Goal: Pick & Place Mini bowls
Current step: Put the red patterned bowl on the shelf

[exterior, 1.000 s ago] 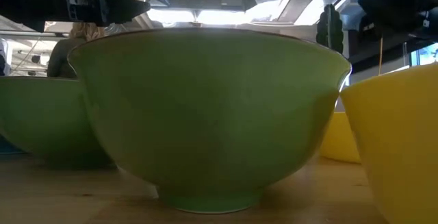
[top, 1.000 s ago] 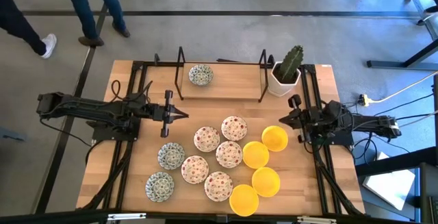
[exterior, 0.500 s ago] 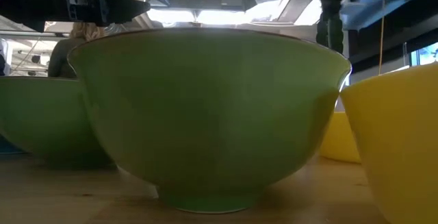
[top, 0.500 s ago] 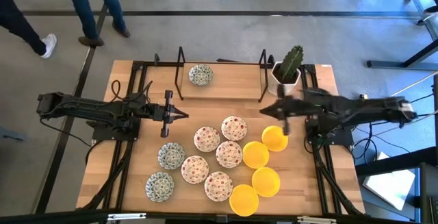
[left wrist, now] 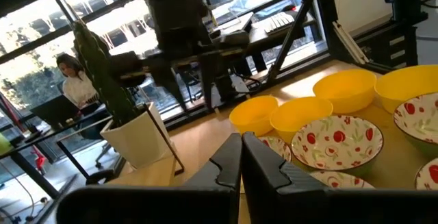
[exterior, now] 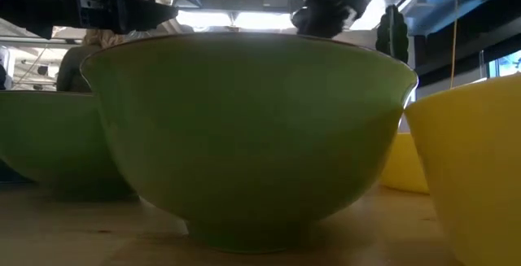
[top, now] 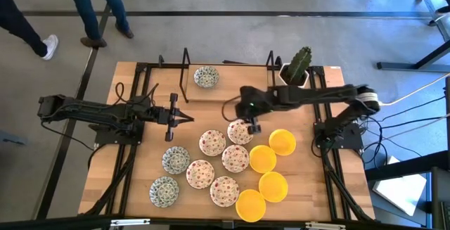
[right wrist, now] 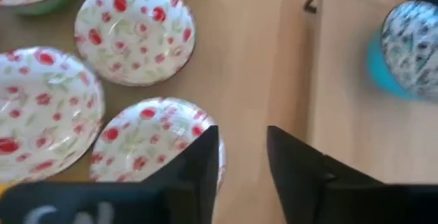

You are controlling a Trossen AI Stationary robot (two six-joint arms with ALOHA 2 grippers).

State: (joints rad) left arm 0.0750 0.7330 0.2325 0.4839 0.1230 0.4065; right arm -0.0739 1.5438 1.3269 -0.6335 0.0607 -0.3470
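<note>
The robot's right gripper should close on the rim of the farthest red-speckled bowl, at the bowl's far edge (top: 243, 121) (right wrist: 220, 154) that faces the black wire rack.
Mini bowls stand on their bases in a cluster on the wooden table (top: 140, 209): several red-speckled ones (top: 212, 143), several yellow ones (top: 263, 158) and two green-blue ones (top: 175, 160). A third green-blue bowl (top: 206, 77) sits at the far rack. My right gripper (top: 251, 123) hangs open over the far red-speckled bowl (top: 240, 133). In the right wrist view its fingers (right wrist: 243, 159) stand above that bowl's rim (right wrist: 147, 138). My left gripper (top: 176, 117) waits shut at the left, its closed fingers (left wrist: 241, 159) shown in the left wrist view.
A white pot with a cactus (top: 295, 72) stands at the far right corner, beside a black wire rack (top: 225, 100). Black frame rails run along both table sides. People's legs (top: 91, 5) show on the floor beyond the far left.
My right arm has swung out from the table's right edge toward the middle, and its gripper now hangs over the far red-speckled bowl. The bowls lie as before.
</note>
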